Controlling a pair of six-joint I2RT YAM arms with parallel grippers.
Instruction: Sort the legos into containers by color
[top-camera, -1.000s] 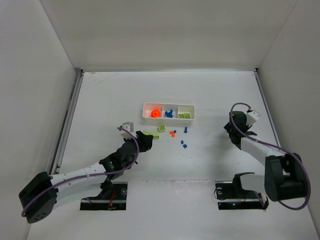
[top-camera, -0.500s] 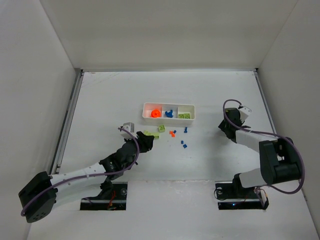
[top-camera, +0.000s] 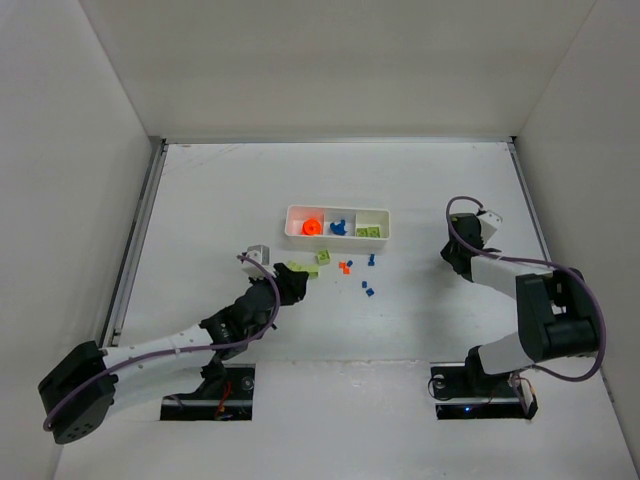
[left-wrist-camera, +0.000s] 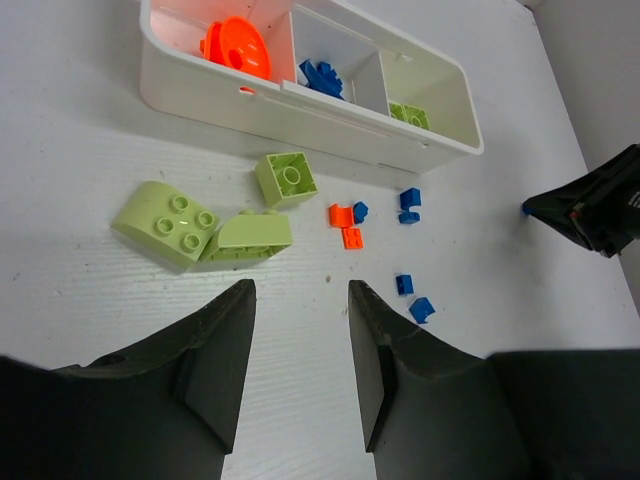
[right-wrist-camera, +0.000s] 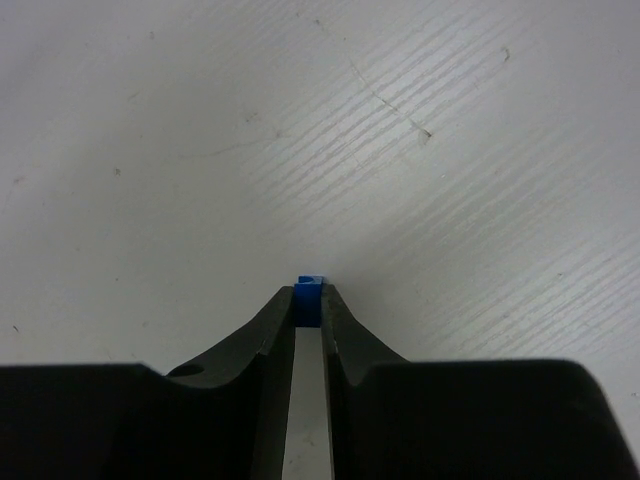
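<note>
I need to set the tiny blue lego among the blue bits in the white tray's middle container (top-camera: 343, 225) with my right gripper.
The white tray (top-camera: 290, 222) holds an orange disc (left-wrist-camera: 235, 45) in its left container, blue bits (left-wrist-camera: 322, 77) in the middle one and two green bricks (left-wrist-camera: 410, 113) in the right one. Three light-green bricks (left-wrist-camera: 170, 222), orange bits (left-wrist-camera: 345, 225) and blue bits (left-wrist-camera: 408, 205) lie loose in front of it. My left gripper (left-wrist-camera: 300, 290) hovers open just short of the green bricks, with nothing in it. Far to the right, my right gripper (right-wrist-camera: 310, 302) rests low on the table, shut on a tiny blue lego (right-wrist-camera: 310, 295) at its fingertips.
White walls close in the table on the left, back and right. The right gripper (top-camera: 452, 255) is well to the right of the tray and the loose pieces (top-camera: 345, 267); the left gripper (top-camera: 290, 282) is beside the green bricks.
My right gripper has closed from open onto the small blue lego and its wrist has shifted slightly. The left arm has not moved.
</note>
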